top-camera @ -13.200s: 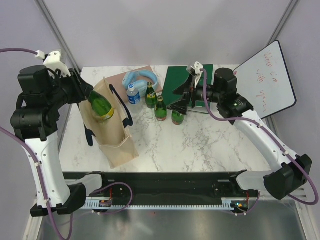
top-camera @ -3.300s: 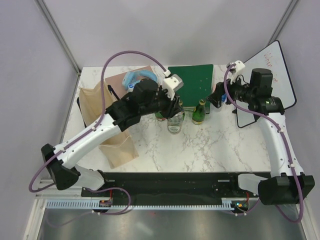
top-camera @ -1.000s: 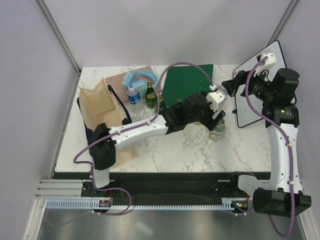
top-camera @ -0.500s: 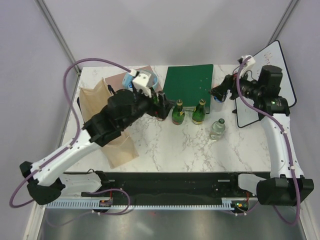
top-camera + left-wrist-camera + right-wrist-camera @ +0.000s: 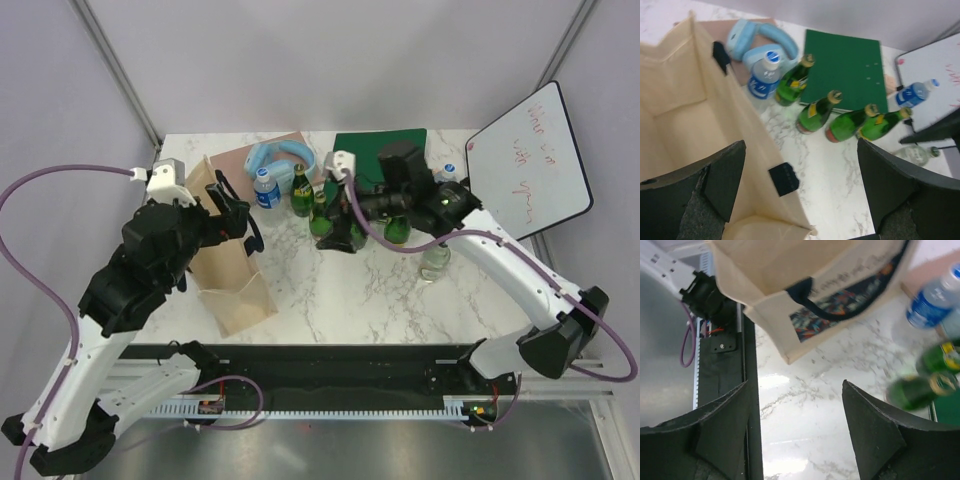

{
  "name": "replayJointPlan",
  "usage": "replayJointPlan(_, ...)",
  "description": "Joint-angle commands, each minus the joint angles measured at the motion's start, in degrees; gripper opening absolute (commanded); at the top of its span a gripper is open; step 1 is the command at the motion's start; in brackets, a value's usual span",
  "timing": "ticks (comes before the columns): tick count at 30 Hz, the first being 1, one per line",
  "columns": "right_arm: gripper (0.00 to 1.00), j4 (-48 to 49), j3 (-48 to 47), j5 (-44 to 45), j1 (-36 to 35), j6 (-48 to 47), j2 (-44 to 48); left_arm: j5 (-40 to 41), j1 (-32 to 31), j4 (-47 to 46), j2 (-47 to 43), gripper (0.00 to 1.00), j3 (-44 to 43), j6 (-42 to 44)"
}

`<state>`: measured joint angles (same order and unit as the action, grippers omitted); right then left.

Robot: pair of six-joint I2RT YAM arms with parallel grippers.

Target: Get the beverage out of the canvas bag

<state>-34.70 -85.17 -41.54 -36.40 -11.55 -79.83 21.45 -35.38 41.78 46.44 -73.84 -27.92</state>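
I will close my left gripper on the navy handle's near end (image 5: pixel 181 283) at the rim of the canvas bag, on the side away from the green bottles.
The beige canvas bag (image 5: pixel 228 268) with navy handles stands open at the table's left (image 5: pixel 685 115) (image 5: pixel 805 270). What shows of its inside holds no bottle. My left gripper (image 5: pixel 226 214) hovers over the bag's right rim, open (image 5: pixel 801 150), nothing between its fingers. Beverages stand on the marble: green bottles (image 5: pixel 301 190) (image 5: pixel 815 112) (image 5: pixel 915 390), a clear bottle (image 5: pixel 435 263) (image 5: pixel 915 154) and a blue-labelled water bottle (image 5: pixel 264 187) (image 5: pixel 762 80) (image 5: pixel 935 300). My right gripper (image 5: pixel 335 238) hangs above the green bottles, open (image 5: pixel 795 385) over bare marble.
A green binder (image 5: pixel 380 165) (image 5: pixel 845 65) lies at the back, with a blue headset-like item (image 5: pixel 285 155) on a brown board to its left. A whiteboard (image 5: pixel 530 160) leans at the right, a small blue bottle (image 5: pixel 447 172) beside it. The black base rail (image 5: pixel 747 405) runs along the near edge.
My left arm drew back from the clear bottle, left standing at the right, and now hangs over the bag. My right arm swung from the back right in over the green bottles.
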Motion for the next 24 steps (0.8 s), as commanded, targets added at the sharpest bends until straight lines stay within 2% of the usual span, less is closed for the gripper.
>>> replayJointPlan(1, 0.78, -1.33, -8.16, 4.09, -11.9, -7.34, -5.75, 4.39, 4.25, 8.14, 0.24, 0.99, 2.3, -6.26)
replayJointPlan(7, 0.56, 1.55, -16.43, 13.76, -24.14, -11.48, -14.89, 4.04, 10.32, 10.86, -1.78, 1.0, 2.56, -8.11)
replayJointPlan(8, 0.47, 2.26, -18.7, 14.29, -24.85, -11.13, -16.31, 4.04, 11.11, 11.3, -2.4, 1.0, 2.83, -8.72)
replayJointPlan(12, 0.27, 3.76, -23.81, 16.57, -26.79, -9.37, -22.11, 3.6, 11.91, 12.45, -4.33, 1.0, 4.93, -11.18)
replayJointPlan(14, 0.22, 4.37, -24.26, 17.1, -27.93, -9.63, -24.05, 4.29, 12.0, 14.2, -5.21, 0.99, 5.55, -12.77)
replayJointPlan(21, 0.2, 3.41, -19.08, 18.16, -31.62, -16.21, -23.88, 2.55, 12.0, 17.98, -11.27, 0.95, 12.39, -19.52)
replayJointPlan(24, 0.19, 2.01, -16.09, 17.9, -33.46, -19.55, -22.22, 0.61, 12.0, 18.69, -13.82, 0.88, 14.51, -21.81)
